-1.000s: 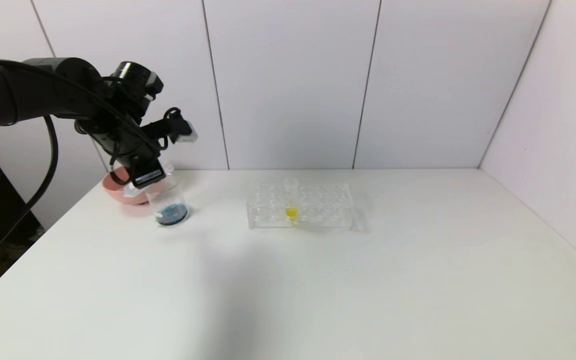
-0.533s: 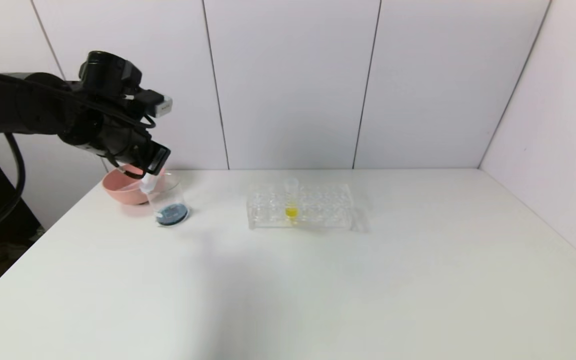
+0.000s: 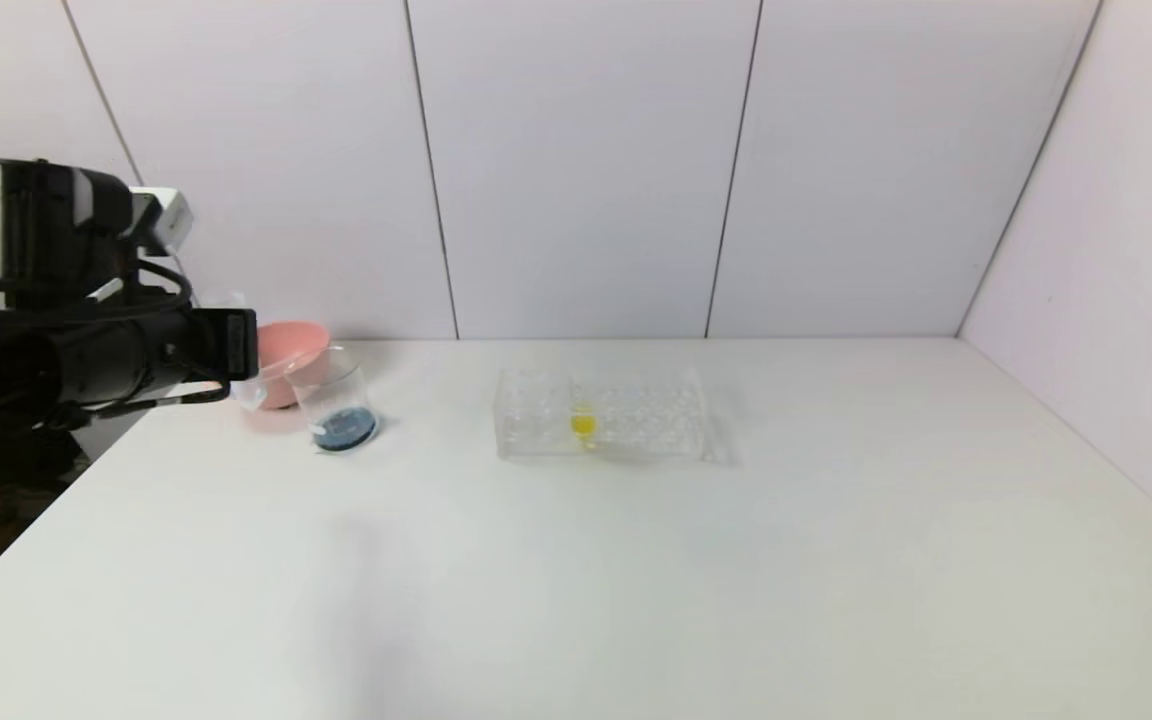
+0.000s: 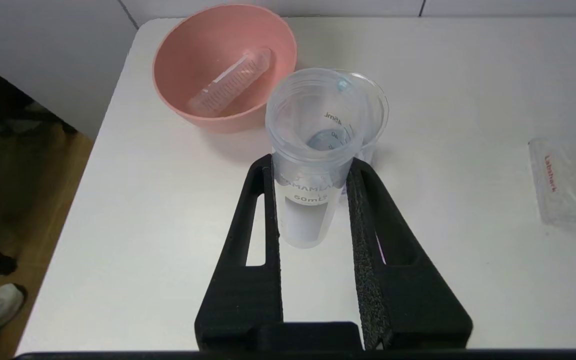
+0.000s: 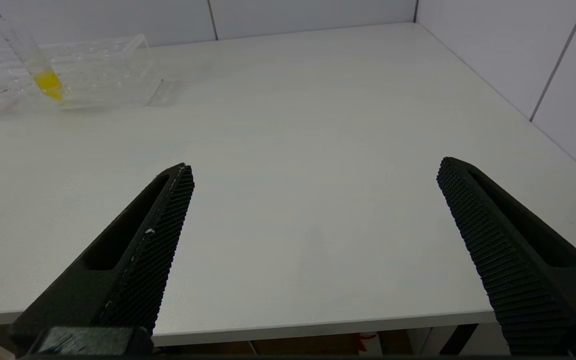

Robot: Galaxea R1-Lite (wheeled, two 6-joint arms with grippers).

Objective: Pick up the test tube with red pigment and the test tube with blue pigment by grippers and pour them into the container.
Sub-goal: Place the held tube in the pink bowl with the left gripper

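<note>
I will have my left gripper release the empty test tube, now held upright beside the container, in the pink bowl (image 3: 263,371) (image 4: 228,101), beside the other empty clear tube.
My left gripper (image 4: 310,165) is shut on a clear tube (image 4: 313,150) that looks emptied, with only a blue trace at its rim; I take it for the test tube with blue pigment. It stands roughly upright with its mouth facing up. In the head view the left gripper (image 3: 234,352) hangs at the table's left edge, beside the container (image 3: 338,403), which holds dark blue liquid. A second clear tube (image 4: 230,82) lies empty in the bowl; whether it is the test tube with red pigment I cannot tell. My right gripper (image 5: 315,166) is open over bare table.
A pink bowl (image 3: 294,343) stands just behind the container, near the back left corner. A clear tube rack (image 3: 636,425) with a yellow-liquid tube (image 3: 583,425) stands mid-table. The table's left edge drops off beside the left arm.
The left arm swung back to the left and lower. The tube came away from above the container's mouth, turning from tipped downward to nearly upright.
</note>
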